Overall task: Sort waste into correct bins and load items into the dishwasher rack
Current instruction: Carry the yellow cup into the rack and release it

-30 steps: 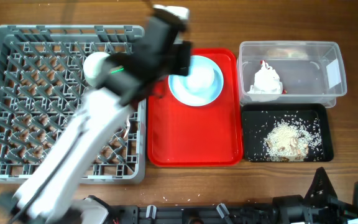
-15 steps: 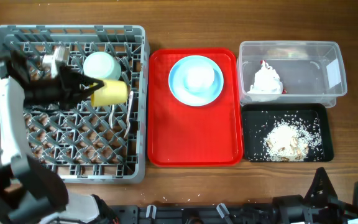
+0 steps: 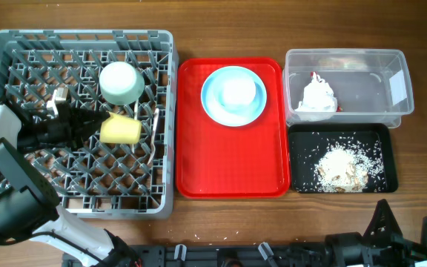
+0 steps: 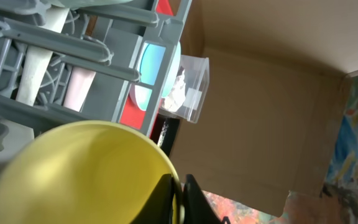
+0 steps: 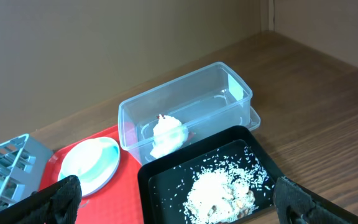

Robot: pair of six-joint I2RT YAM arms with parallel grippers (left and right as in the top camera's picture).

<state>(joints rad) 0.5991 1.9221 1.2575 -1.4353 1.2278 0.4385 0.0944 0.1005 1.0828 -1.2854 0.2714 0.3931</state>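
Observation:
Next, my left gripper lets go of the small yellow cup among the rack's wires (image 3: 108,124) just in front of the pale green bowl.
My left gripper (image 3: 93,127) is shut on the rim of the small yellow cup (image 3: 121,130), which lies on its side low among the pegs of the grey dishwasher rack (image 3: 21,44). In the left wrist view the jaws (image 4: 179,193) pinch the cup's wall (image 4: 73,174). The pale green bowl (image 3: 120,81) sits in the rack just behind the cup. A white utensil (image 3: 154,141) lies in the rack by its right wall. The light blue plate (image 3: 233,95) rests on the red tray. My right gripper (image 5: 179,199) is open and empty, in front of the black tray.
The red tray (image 3: 232,170) lies between the rack and the bins. The clear tub (image 3: 347,85) holds the white napkin (image 3: 317,96) and the red wrapper (image 3: 314,75). The black tray (image 3: 343,137) holds the rice scraps (image 3: 339,165). Bare wood lies behind and in front.
My left arm swung from over the rack's right edge and the red tray to the rack's left side. The yellow cup moved toward the front and sank lower among the pegs.

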